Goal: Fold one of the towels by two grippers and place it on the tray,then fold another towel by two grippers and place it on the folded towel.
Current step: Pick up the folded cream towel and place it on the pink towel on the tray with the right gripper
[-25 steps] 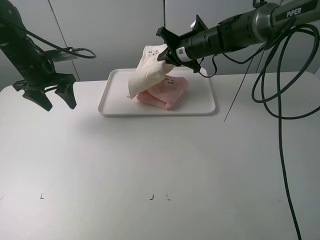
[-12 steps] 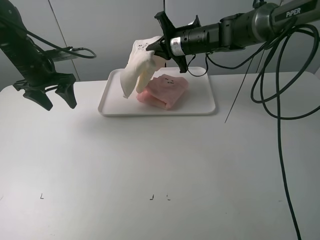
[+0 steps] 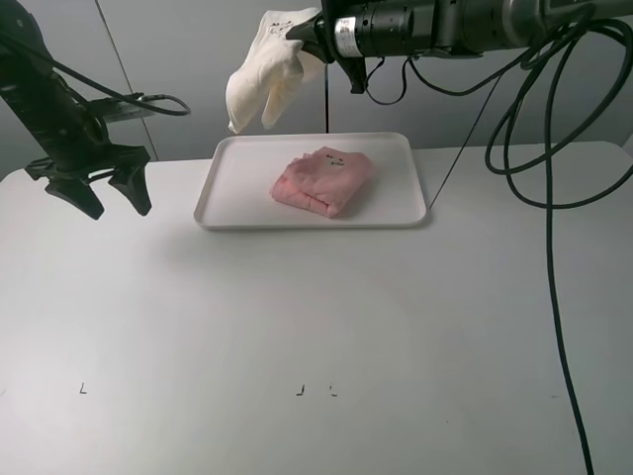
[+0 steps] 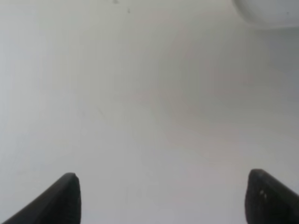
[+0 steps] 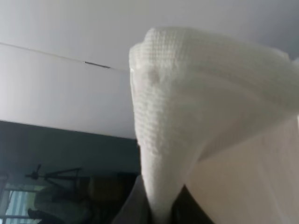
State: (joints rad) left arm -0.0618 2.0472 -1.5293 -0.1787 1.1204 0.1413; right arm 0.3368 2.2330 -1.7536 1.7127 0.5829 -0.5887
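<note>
The robot's right gripper should put the cream towel down on top of the folded pink towel (image 3: 318,162) in the white tray.
A folded pink towel (image 3: 323,180) lies in the middle of the white tray (image 3: 229,203) at the back of the table. My right gripper (image 3: 309,28) is shut on a folded cream towel (image 3: 262,71) and holds it high in the air, above and behind the tray's left part. The cream towel fills most of the right half of the right wrist view (image 5: 201,116), hanging from the jaws. My left gripper (image 3: 99,193) is open and empty, low over the table left of the tray. Its two dark fingertips (image 4: 63,196) show over bare table in the left wrist view.
The tray's corner (image 4: 268,14) shows at the edge of the left wrist view. Black cables (image 3: 554,148) hang from the right arm at the right side. Small black marks (image 3: 300,391) sit near the table's front.
My right gripper has lifted the cream towel up from just over the tray and the pink towel to high above the tray's back left. The left arm has not moved.
</note>
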